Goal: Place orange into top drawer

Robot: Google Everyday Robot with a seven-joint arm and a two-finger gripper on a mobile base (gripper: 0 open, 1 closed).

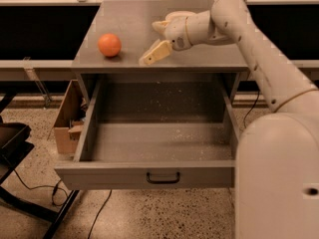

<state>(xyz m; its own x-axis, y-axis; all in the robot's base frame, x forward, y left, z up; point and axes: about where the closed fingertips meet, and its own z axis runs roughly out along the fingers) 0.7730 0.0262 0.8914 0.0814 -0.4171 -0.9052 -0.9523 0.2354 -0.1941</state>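
Note:
I go to the orange on the cabinet top next and close my gripper around the orange's side [116,47] that faces the white bowl.
The orange [109,45] sits on the left part of the grey cabinet top [129,19]. My gripper [152,40] hovers just above the cabinet top, a short way right of the orange and apart from it. It is open and empty, with one cream finger [155,53] pointing down-left and the other [161,25] above it. The top drawer [124,176] is pulled fully out below. Its speckled floor is bare and its dark bar handle [163,177] faces me. The white bowl is mostly hidden behind my wrist.
A cardboard box [67,118] stands on the floor left of the drawer. A black frame [12,138] and cables [35,190] lie at the lower left. My own arm [279,173] fills the right foreground beside the drawer's right corner.

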